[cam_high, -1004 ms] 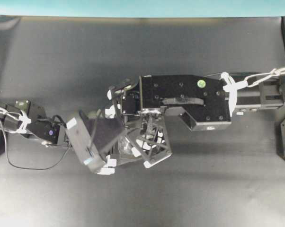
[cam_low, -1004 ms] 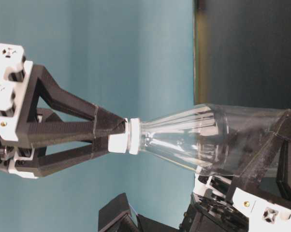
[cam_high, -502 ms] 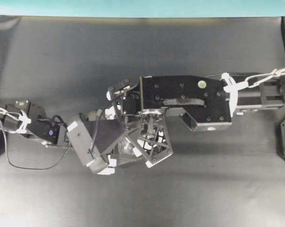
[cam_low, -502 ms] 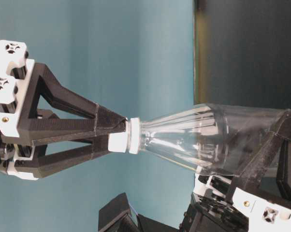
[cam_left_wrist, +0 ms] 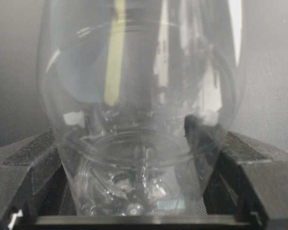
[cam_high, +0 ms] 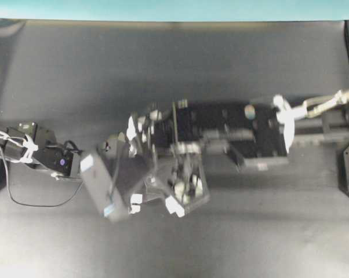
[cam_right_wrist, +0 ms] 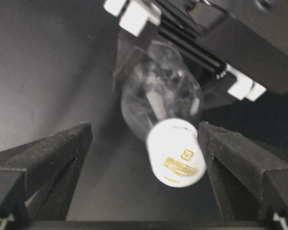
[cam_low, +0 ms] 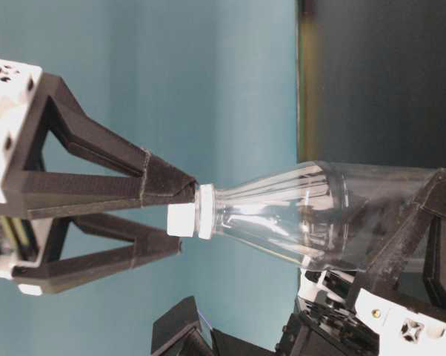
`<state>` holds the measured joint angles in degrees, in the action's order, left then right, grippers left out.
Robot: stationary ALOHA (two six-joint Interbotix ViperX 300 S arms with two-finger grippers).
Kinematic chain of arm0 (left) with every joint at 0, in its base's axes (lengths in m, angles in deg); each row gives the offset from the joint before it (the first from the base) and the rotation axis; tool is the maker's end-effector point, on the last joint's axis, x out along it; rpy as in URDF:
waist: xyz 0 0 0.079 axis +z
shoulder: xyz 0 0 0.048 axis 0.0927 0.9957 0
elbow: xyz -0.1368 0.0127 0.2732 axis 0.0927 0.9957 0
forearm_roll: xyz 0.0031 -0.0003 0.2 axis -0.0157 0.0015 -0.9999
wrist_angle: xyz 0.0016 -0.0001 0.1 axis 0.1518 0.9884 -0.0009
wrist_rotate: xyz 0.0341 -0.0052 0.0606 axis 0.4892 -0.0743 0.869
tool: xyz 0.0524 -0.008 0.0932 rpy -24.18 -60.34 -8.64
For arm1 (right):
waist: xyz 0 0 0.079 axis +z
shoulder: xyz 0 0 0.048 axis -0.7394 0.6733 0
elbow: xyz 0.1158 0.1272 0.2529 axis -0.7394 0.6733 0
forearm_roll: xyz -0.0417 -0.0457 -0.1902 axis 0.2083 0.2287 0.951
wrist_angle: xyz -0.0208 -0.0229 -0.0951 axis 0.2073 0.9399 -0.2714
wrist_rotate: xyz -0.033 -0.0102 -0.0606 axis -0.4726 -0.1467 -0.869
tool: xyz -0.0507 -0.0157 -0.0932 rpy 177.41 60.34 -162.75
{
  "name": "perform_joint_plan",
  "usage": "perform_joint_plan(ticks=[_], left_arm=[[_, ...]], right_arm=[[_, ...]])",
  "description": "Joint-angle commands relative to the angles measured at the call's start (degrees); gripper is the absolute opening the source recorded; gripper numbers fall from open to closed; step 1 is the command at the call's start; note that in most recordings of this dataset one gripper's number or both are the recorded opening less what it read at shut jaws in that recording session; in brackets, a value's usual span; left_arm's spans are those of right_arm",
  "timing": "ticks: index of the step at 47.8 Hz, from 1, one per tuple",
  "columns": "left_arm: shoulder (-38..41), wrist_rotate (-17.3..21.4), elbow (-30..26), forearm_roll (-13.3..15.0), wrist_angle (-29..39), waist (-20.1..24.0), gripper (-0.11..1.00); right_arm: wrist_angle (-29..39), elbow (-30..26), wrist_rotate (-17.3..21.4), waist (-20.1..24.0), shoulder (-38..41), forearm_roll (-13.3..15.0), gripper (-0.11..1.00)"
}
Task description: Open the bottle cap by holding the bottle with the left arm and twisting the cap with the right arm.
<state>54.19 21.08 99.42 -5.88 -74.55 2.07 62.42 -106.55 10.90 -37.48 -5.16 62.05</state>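
The white bottle cap is off-center next to one finger, so my right gripper will shift to center the cap between its fingers, turn back and grip both sides of the cap (cam_low: 181,220) before it twists.
The clear bottle (cam_low: 312,215) is tilted above the table, its round body clamped between the black fingers (cam_left_wrist: 251,160) of my left gripper (cam_left_wrist: 139,165). The body fills the left wrist view (cam_left_wrist: 139,86). The white bottle cap (cam_low: 182,220) is on the neck. My right gripper (cam_low: 172,221) is open around the cap: one finger (cam_low: 167,189) is at the collar, the other (cam_low: 152,248) stands apart. In the right wrist view the cap (cam_right_wrist: 176,153) lies close to the right finger (cam_right_wrist: 235,158), far from the left one (cam_right_wrist: 58,153). In the overhead view both grippers, left (cam_high: 134,191) and right (cam_high: 183,194), meet mid-table, blurred.
The black table mat (cam_high: 250,231) runs under both arms. The right arm's boxy link (cam_high: 232,130) reaches in from the right, the left arm's base and loose cable (cam_high: 24,197) lie at the left. A teal wall (cam_low: 171,74) stands behind.
My right gripper's jaws have opened off the cap, which they pinched before. The right arm is now blurred with motion in the overhead view. The left gripper still holds the bottle.
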Motion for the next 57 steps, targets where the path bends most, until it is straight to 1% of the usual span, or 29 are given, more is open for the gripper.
perform_joint_plan(ticks=[1, 4, 9, 10, 12, 16, 18, 21, 24, 25, 26, 29, 32, 35, 37, 41, 42, 47, 50, 52, 57], left_arm=[[-0.3, -0.1, -0.5, -0.1, 0.4, -0.2, 0.80], [-0.3, -0.2, -0.5, -0.2, 0.6, -0.3, 0.80], [-0.3, -0.4, -0.5, -0.1, 0.6, -0.3, 0.80], [-0.3, -0.4, -0.5, -0.1, 0.6, -0.3, 0.80], [-0.3, -0.8, -0.5, -0.1, 0.6, -0.3, 0.80], [-0.3, -1.2, -0.5, -0.1, 0.6, -0.2, 0.80], [-0.3, -1.3, -0.4, -0.1, 0.6, -0.2, 0.80], [-0.3, -1.4, -0.2, -0.2, 0.6, -0.3, 0.80], [-0.4, -1.5, -0.3, -0.2, 0.6, -0.4, 0.80], [-0.3, -1.5, -0.2, -0.1, 0.6, -0.4, 0.80], [-0.4, -1.5, -0.2, -0.1, 0.6, -0.4, 0.80], [-0.4, -1.5, -0.3, -0.1, 0.6, -0.4, 0.80], [-0.4, -1.5, -0.3, -0.1, 0.6, -0.4, 0.80], [-0.4, -1.5, -0.4, -0.1, 0.6, -0.4, 0.80], [-0.4, -1.5, -0.4, -0.1, 0.6, -0.3, 0.80], [-0.4, -1.4, -0.4, -0.1, 0.6, -0.3, 0.80], [-0.4, -1.4, -0.4, -0.1, 0.6, -0.3, 0.80], [-0.4, -1.5, -0.3, -0.2, 0.6, -0.4, 0.80], [-0.4, -1.5, -0.3, -0.2, 0.6, -0.4, 0.80], [-0.4, -1.4, -0.2, -0.2, 0.6, -0.3, 0.80], [-0.4, -1.5, -0.2, -0.2, 0.6, -0.3, 0.80]], right_arm=[[-0.4, -0.7, 1.8, 0.0, -1.8, 2.0, 0.83], [-0.4, -1.1, 3.7, -0.2, -2.7, 3.4, 0.84], [-0.2, -2.4, 8.4, -0.4, -4.6, 6.0, 0.84], [-0.3, -2.6, 10.1, -0.4, -5.1, 6.9, 0.84], [-0.3, -3.0, 12.2, -0.4, -5.5, 7.6, 0.84], [0.1, -3.7, 17.8, -0.5, -6.2, 8.2, 0.84], [0.4, -4.0, 22.3, -0.6, -6.2, 8.3, 0.84], [1.4, -5.2, 30.9, -0.6, -5.8, 8.2, 0.84], [3.2, -6.4, 41.0, -1.1, -5.0, 8.2, 0.84], [4.2, -7.0, 46.0, -1.4, -4.6, 8.1, 0.84], [5.0, -7.4, 49.6, -1.8, -4.4, 8.1, 0.84], [7.6, -8.3, 59.1, -2.7, -4.0, 7.6, 0.83], [10.2, -8.9, 66.4, -3.5, -3.5, 6.2, 0.83], [12.0, -9.1, 72.1, -4.0, -3.4, 4.7, 0.83], [12.0, -9.0, 75.0, -4.2, -3.4, 3.5, 0.83], [10.8, -8.5, 79.5, -4.4, -3.1, 1.3, 0.83], [10.3, -8.4, 79.8, -4.4, -2.9, 0.9, 0.83], [7.0, -7.0, 80.2, -3.9, -1.8, -2.1, 0.83], [5.6, -5.9, 80.2, -3.5, -1.1, -3.3, 0.83], [4.8, -4.7, 80.2, -3.3, -0.7, -3.7, 0.82], [4.3, -2.8, 80.2, -3.0, -0.6, -3.8, 0.80]])
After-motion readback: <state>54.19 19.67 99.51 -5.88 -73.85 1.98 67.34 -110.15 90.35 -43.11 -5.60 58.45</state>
